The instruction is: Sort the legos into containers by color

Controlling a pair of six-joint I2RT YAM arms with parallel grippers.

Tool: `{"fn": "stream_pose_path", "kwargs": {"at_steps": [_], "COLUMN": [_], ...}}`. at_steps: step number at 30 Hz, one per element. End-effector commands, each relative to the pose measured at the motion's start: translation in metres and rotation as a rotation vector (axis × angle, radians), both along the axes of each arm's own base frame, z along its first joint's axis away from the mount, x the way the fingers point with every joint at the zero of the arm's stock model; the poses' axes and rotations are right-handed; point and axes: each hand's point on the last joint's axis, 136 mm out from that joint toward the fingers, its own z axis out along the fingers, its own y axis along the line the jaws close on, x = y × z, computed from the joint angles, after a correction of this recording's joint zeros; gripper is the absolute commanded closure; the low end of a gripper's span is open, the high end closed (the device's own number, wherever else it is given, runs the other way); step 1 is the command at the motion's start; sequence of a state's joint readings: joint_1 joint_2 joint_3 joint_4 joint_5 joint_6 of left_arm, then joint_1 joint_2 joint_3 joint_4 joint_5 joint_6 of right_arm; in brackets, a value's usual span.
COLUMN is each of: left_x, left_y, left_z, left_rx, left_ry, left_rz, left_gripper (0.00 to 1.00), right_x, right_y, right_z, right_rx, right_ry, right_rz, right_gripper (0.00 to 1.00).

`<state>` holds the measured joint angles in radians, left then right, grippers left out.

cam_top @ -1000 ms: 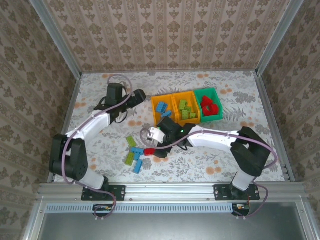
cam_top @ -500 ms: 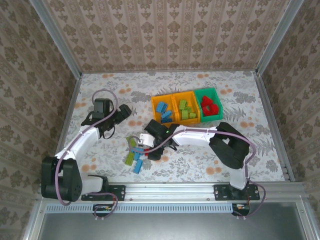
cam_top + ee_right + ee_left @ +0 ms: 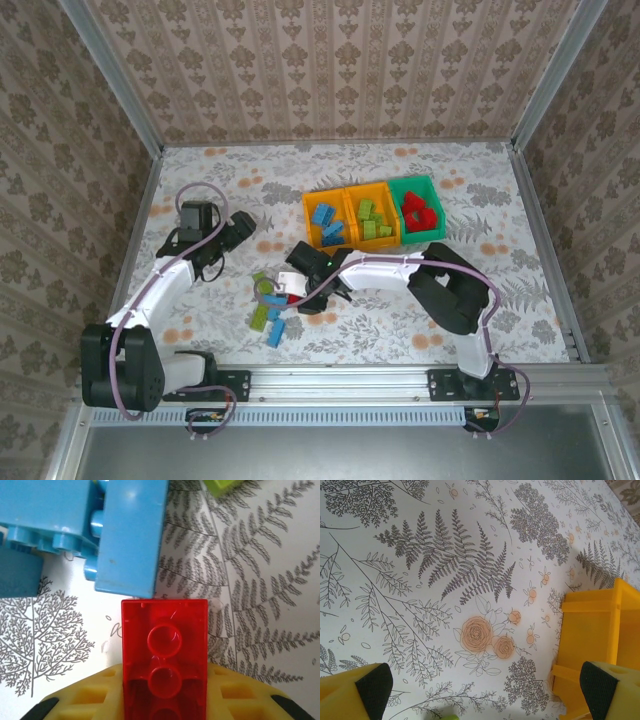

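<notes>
The red lego will come to rest on top of the red bricks in the green container (image 3: 420, 215), where my right gripper will let go of it.
A red lego (image 3: 165, 650) lies underside-up on the table, and my right gripper (image 3: 165, 702) is shut on it, yellow fingers (image 3: 90, 700) pressed against both its sides. One blue lego touches its far end, and a lime green one (image 3: 225, 486) lies beyond. From above, my right gripper (image 3: 291, 292) sits low among loose blue (image 3: 272, 301) and green legos (image 3: 260, 317). The containers stand behind in a row: orange-yellow with blue bricks (image 3: 308, 212), orange-yellow with green bricks (image 3: 350, 205), green with red bricks (image 3: 430, 190). My left gripper (image 3: 237, 231) hovers open over bare table, left of the containers.
In the left wrist view the open fingertips (image 3: 372, 690) frame flower-printed table, with an orange-yellow container wall (image 3: 595, 640) on the right. Metal rails and wallpapered walls border the table. The right arm's links (image 3: 400, 268) stretch across the middle.
My right gripper has slid left to the red lego and closed on it. The left arm has drawn back to the left, away from the containers, staying open.
</notes>
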<state>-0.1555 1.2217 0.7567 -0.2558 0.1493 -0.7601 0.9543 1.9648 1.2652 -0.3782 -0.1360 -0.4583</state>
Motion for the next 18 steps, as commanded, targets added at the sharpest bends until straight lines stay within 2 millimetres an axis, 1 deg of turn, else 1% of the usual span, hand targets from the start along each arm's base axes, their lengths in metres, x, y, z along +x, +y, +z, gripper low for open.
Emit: {"fn": "stream_pose_path", "kwargs": {"at_steps": [1, 4, 7, 9, 10, 12, 13, 15, 18], "left_x": [-0.004, -0.005, -0.007, -0.011, -0.014, -0.021, -0.025, -0.032, -0.039], "left_y": [0.004, 0.005, 0.005, 0.008, 0.010, 0.015, 0.016, 0.016, 0.015], "left_z": [0.000, -0.002, -0.005, -0.010, -0.013, -0.017, -0.020, -0.022, -0.026], "left_rx": [-0.006, -0.004, 0.010, 0.041, 0.063, 0.133, 0.163, 0.223, 0.287], "left_ry": [0.004, 0.008, 0.024, 0.056, 0.078, 0.125, 0.147, 0.177, 0.209], "left_rz": [0.013, 0.015, 0.009, 0.002, 0.002, -0.009, -0.017, -0.034, -0.059], "left_gripper": [0.00, 0.00, 0.00, 0.00, 0.00, 0.00, 0.00, 0.00, 0.00], "right_x": [0.002, 0.011, 0.033, 0.061, 0.074, 0.102, 0.113, 0.130, 0.150], "right_y": [-0.015, -0.031, -0.058, -0.089, -0.105, -0.144, -0.161, -0.196, -0.239], "right_z": [0.024, 0.049, 0.081, 0.102, 0.110, 0.123, 0.128, 0.133, 0.131], "right_rx": [0.024, 0.087, 0.196, 0.269, 0.289, 0.314, 0.321, 0.316, 0.274], "right_ry": [-0.030, -0.054, -0.079, -0.104, -0.117, -0.139, -0.143, -0.145, -0.139], "right_rz": [-0.040, -0.127, -0.277, -0.441, -0.523, -0.703, -0.776, -0.904, -1.063], "right_gripper": [0.76, 0.77, 0.77, 0.77, 0.77, 0.76, 0.76, 0.76, 0.76]}}
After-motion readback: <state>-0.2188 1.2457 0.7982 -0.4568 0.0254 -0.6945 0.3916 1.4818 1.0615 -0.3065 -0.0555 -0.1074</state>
